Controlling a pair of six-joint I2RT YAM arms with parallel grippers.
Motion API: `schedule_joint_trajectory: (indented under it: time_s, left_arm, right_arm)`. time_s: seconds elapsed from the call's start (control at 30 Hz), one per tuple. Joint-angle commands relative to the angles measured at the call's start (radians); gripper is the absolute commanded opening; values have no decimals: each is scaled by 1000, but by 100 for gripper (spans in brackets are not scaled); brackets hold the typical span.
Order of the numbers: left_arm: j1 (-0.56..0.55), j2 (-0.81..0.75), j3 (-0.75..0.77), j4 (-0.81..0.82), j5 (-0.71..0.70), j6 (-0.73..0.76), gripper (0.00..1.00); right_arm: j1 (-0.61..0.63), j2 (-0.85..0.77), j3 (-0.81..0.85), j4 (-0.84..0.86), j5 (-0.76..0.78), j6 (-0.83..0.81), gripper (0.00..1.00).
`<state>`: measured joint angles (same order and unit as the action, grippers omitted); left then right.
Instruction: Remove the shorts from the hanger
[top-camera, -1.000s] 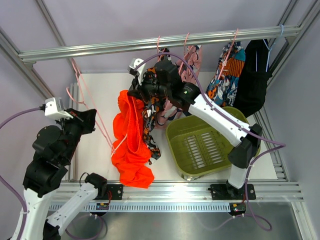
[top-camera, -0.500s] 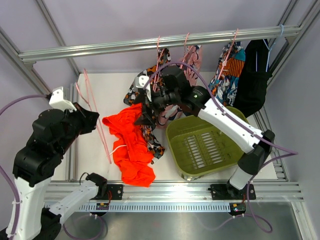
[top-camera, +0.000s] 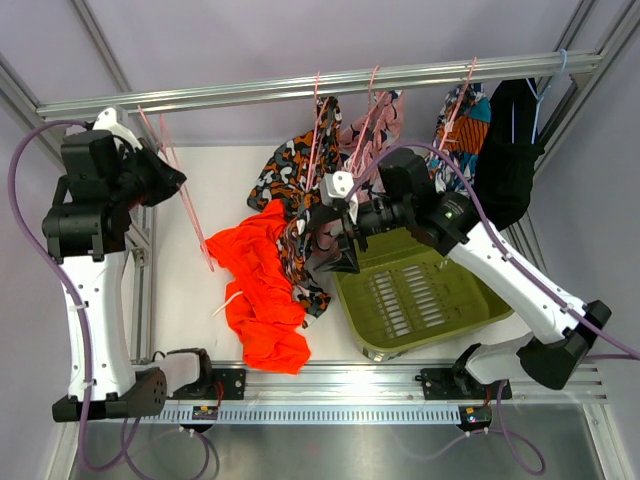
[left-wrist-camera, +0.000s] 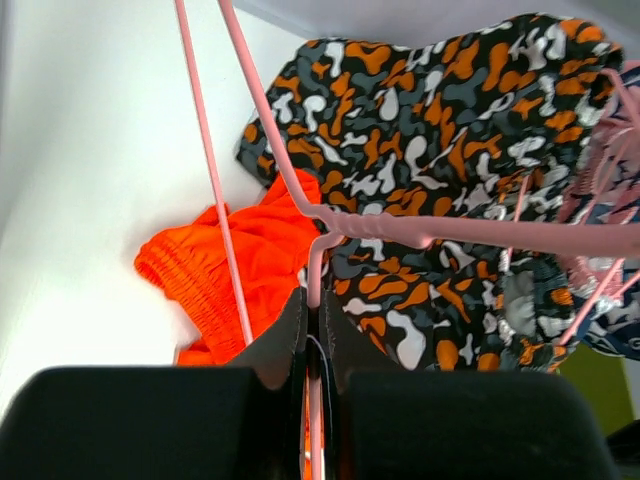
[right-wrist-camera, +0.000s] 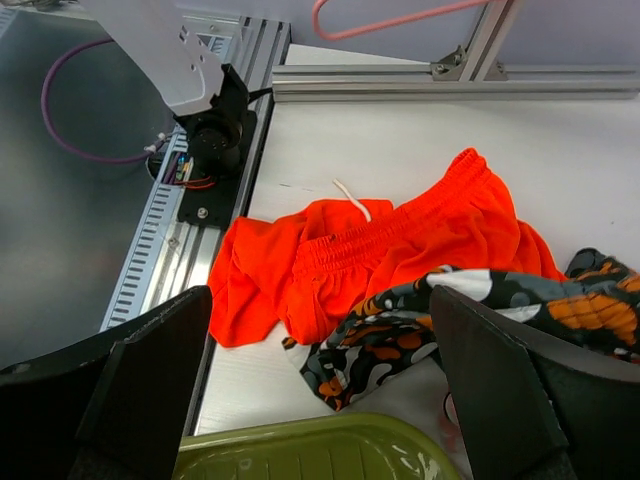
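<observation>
Next, I let go of the pink hanger, now raised at the back, with my left gripper on the end of the rail (top-camera: 98, 107) that is farthest from the black garment.
The orange-red shorts (top-camera: 262, 292) lie crumpled on the white table, free of the hanger and touched by neither gripper. My left gripper (top-camera: 172, 173) is raised at the back left, shut on the thin pink hanger (top-camera: 192, 220), which hangs bare below it. In the left wrist view the jaws (left-wrist-camera: 315, 312) pinch the hanger's wire (left-wrist-camera: 400, 230), with the shorts (left-wrist-camera: 225, 265) far beneath. My right gripper (top-camera: 328, 248) stands wide open and empty over the patterned garment, beside the tub. In its wrist view the shorts (right-wrist-camera: 400, 250) lie ahead of the spread fingers (right-wrist-camera: 140, 385).
A black-orange-white patterned garment (top-camera: 300, 165) hangs from the rail (top-camera: 300, 85) and drapes onto the shorts' right edge. A green tub (top-camera: 420, 290) stands to the right. Pink floral (top-camera: 375, 115), another patterned (top-camera: 455, 145) and black (top-camera: 510, 150) garments hang further right.
My right gripper opened, let go of the shorts and pulled back to the right. The shorts dropped in a heap onto the table. My left arm lifted the bare hanger up and back.
</observation>
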<state>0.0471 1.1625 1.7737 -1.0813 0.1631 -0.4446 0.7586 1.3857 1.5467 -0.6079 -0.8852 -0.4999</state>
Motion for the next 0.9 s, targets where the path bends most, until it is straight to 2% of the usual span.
schedule_joint_trajectory:
  time_s: [0.0,0.37,0.5,0.87]
  left_arm:
    - [45,8,84,38,194,37,0]
    - [177,63,150,101,288,6,0]
    - [256,71,126,132,279,-37,0]
    - [361,153,84,221,308,-85,0]
  right_arm:
    - [-27,-68,-71,37,-38,7,99]
    - [-58,-154,-200,99,-64,57,100]
    - [-62,-174,-226,126,-75,78,100]
    - [-85,-238,-312,188,-97,126,100]
